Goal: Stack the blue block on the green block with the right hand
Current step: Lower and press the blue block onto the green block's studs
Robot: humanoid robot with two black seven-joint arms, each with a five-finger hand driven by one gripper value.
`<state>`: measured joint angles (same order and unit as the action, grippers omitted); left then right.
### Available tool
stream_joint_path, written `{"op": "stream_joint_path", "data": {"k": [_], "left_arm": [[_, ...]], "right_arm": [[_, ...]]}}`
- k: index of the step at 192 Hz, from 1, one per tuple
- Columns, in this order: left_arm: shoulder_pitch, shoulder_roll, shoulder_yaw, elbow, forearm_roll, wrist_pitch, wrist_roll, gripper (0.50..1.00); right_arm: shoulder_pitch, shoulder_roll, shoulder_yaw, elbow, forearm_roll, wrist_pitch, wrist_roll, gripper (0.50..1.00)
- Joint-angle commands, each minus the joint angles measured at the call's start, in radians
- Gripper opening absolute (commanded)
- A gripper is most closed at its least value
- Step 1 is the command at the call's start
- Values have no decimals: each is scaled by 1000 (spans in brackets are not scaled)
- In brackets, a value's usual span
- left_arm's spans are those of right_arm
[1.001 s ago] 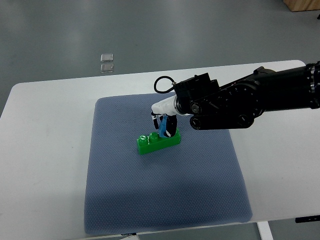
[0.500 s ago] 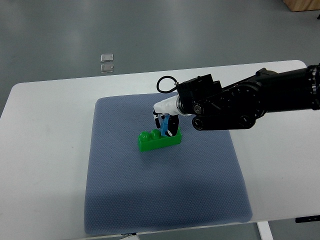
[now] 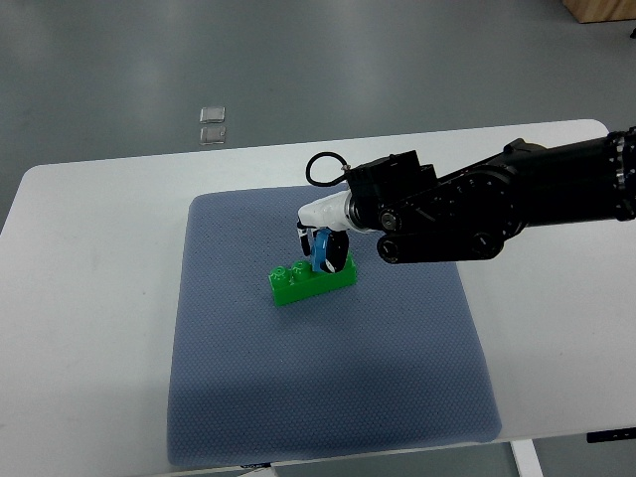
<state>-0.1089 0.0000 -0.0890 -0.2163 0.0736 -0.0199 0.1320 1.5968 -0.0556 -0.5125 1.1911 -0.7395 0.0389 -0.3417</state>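
Note:
The robot's right gripper needs to release the blue block on the middle studs of the green block (image 3: 315, 260).
A long green block (image 3: 303, 283) with studs on top lies on the blue-grey mat (image 3: 318, 378), left of the mat's middle. My right hand (image 3: 323, 248) reaches in from the right on a black arm and is shut on a small blue block (image 3: 321, 254). The blue block sits against the top of the green block's right half, partly hidden by the fingers. Whether it is pressed fully onto the studs cannot be told. My left arm does not show.
The mat covers the middle of a white table (image 3: 89, 298). A black cable loop (image 3: 321, 169) sticks up from the right wrist. Two small clear squares (image 3: 212, 124) lie on the grey floor beyond the table.
The right hand with the blue block has barely moved and stayed at the same height over the green block. The green block has barely moved.

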Motion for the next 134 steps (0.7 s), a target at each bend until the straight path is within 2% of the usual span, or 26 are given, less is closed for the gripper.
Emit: {"op": "stream_joint_path", "data": {"k": [1, 134], "left_arm": [[0, 0, 0, 0, 0, 0, 0, 1000], [0, 0, 0, 0, 0, 0, 0, 1000]], "right_arm": [[0, 0, 0, 2, 2, -2, 4, 637], [-37, -6, 2, 7, -1, -27, 15, 641]]}}
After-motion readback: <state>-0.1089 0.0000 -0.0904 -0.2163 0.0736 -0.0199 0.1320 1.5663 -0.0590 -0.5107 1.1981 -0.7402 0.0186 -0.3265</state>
